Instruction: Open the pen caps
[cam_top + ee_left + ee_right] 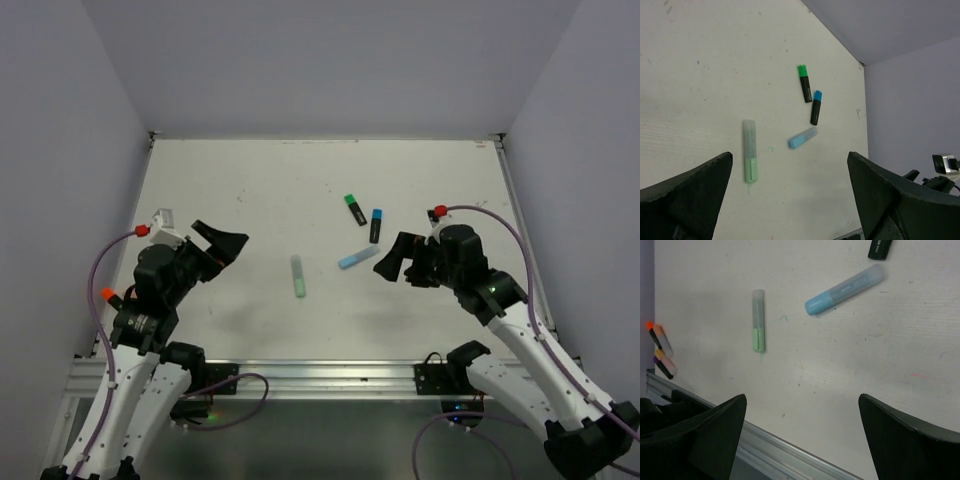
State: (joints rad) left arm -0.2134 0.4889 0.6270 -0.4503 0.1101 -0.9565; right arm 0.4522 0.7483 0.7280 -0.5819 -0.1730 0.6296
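The mint marker is my right gripper's next target, and my right gripper will close on the marker's clear body (pixel 298 274) (pixel 758 320), just beside its mint cap.
Four capped markers lie mid-table. A mint marker (pixel 298 275) has its mint cap (pixel 751 170) at the near end. A light blue marker (pixel 358 257) has its light blue cap (pixel 799 141) at the left end. A black marker carries a green cap (pixel 349 201), another a blue cap (pixel 377 213). My left gripper (pixel 215 252) is open and empty, above the table to the left of the mint marker; its jaws (pixel 790 160) frame the markers from afar. My right gripper (pixel 395 262) is open and empty, just right of the light blue marker (pixel 845 289).
The right wrist view shows four more markers (pixel 662 352) at the far left edge, one orange-tipped. The table's near metal rail (pixel 790 452) runs below the right gripper. Walls (pixel 320 60) close the table on three sides.
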